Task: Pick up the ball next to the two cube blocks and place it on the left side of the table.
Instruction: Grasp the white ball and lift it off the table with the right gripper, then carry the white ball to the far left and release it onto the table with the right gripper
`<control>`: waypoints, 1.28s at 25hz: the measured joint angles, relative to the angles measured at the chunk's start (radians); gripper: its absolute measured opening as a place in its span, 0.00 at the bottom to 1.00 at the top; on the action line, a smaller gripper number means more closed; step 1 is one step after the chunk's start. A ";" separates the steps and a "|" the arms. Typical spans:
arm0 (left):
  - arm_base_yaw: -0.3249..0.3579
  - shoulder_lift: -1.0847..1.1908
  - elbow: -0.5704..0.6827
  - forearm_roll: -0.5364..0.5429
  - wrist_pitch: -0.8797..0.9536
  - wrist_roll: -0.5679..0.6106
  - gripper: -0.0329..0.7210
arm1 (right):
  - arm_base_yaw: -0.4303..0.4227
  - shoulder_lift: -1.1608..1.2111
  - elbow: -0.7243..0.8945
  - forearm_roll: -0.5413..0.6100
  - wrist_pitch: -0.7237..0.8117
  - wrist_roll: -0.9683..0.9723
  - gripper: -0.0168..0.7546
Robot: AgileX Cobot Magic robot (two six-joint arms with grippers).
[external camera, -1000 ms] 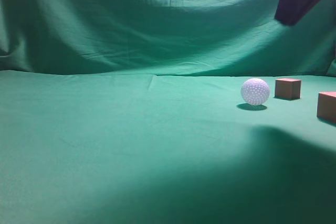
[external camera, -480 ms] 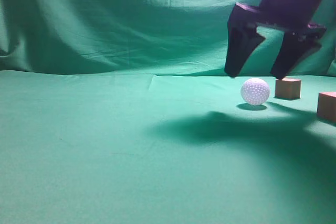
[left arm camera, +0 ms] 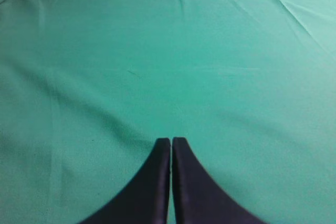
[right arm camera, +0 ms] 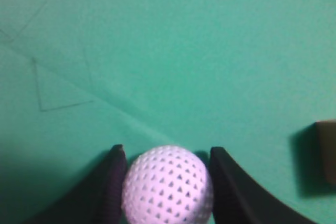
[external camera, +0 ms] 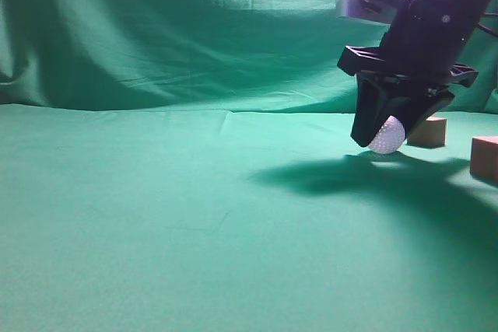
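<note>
The robot's right gripper will release the white ball on bare green cloth (external camera: 15, 128) near the backdrop, far across from the cubes.
The white dimpled ball (external camera: 389, 138) rests on the green table (external camera: 156, 215) at the right. My right gripper (external camera: 387, 142) has come down over it, with one finger on each side. In the right wrist view the ball (right arm camera: 168, 184) sits between the fingers of that gripper (right arm camera: 168, 149); both fingers touch it. One reddish-brown cube (external camera: 433, 131) stands just behind the gripper, and the other (external camera: 484, 157) is at the right edge. My left gripper (left arm camera: 171, 140) is shut and empty over bare cloth.
A cube's edge (right arm camera: 326, 150) shows at the right of the right wrist view. The draped green backdrop (external camera: 194, 29) rises behind the table. The arm's shadow (external camera: 327, 172) lies on the cloth left of the ball.
My right gripper has come down from above and now straddles the ball. Its fingers have narrowed. The ball has shifted slightly to the right.
</note>
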 joint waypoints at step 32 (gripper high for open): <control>0.000 0.000 0.000 0.000 0.000 0.000 0.04 | 0.551 0.727 -1.136 0.380 -0.118 -0.406 0.45</control>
